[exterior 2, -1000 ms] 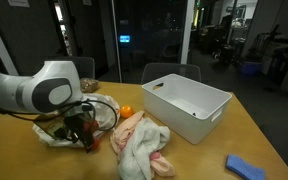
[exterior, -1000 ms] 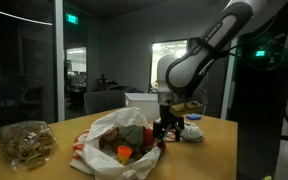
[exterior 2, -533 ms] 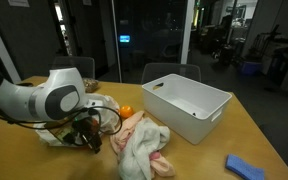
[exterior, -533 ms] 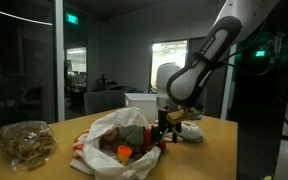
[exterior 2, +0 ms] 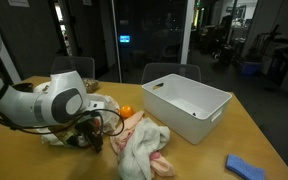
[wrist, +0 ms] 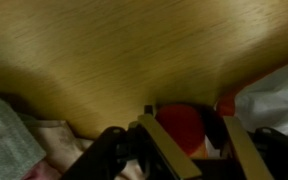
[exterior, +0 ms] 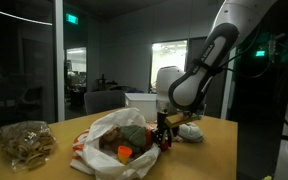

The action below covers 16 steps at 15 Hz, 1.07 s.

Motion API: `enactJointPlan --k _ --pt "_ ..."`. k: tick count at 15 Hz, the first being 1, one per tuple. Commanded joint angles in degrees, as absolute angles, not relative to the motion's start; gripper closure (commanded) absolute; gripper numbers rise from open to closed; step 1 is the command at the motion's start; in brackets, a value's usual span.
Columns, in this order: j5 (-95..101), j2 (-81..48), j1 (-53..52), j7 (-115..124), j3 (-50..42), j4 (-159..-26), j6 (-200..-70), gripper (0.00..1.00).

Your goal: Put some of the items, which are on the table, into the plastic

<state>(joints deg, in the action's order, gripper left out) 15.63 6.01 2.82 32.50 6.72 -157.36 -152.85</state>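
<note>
The round red item will drop inside the white plastic bag point(exterior: 112, 148), beside the orange item. The red item is now at the bag's edge.
The plastic is a crumpled white bag point(exterior: 109, 135) lying open on the wooden table point(wrist: 104, 50), and in an exterior view part of it shows behind the arm point(exterior 2: 106, 108). An orange item point(exterior: 125, 152) and dark items lie inside it. My gripper point(exterior: 162, 138) point(exterior 2: 84, 138) is low at the bag's edge. In the wrist view the gripper point(wrist: 189, 125) straddles a round red item point(wrist: 181, 128). One finger point(wrist: 169, 150) lies against it, and a dark strip separates it from the other finger.
A pink and white cloth point(exterior 2: 139, 145) lies bunched beside the gripper, with an orange fruit point(exterior 2: 126, 111) behind it. A white bin point(exterior 2: 189, 105) stands to one side and a blue sponge point(exterior 2: 244, 168) lies near the table edge. A clear snack bag point(exterior: 24, 140) sits apart.
The arm has sunk lower at the bag's edge. The jaws have narrowed around the red item.
</note>
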Motion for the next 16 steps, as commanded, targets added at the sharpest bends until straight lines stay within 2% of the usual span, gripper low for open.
enactJointPlan --k 1,8,12,16 --pt "18.2 7.0 3.2 34.9 6.2 -157.3 -153.1 0.74" --pt "25.0 19.2 3.7 40.9 9.1 -158.9 -149.2 0.74" --pt "21.1 24.0 0.9 37.5 11.9 -158.6 -151.7 0.74" --pt "19.0 22.4 -2.2 37.3 17.2 -156.1 -155.0 0.74"
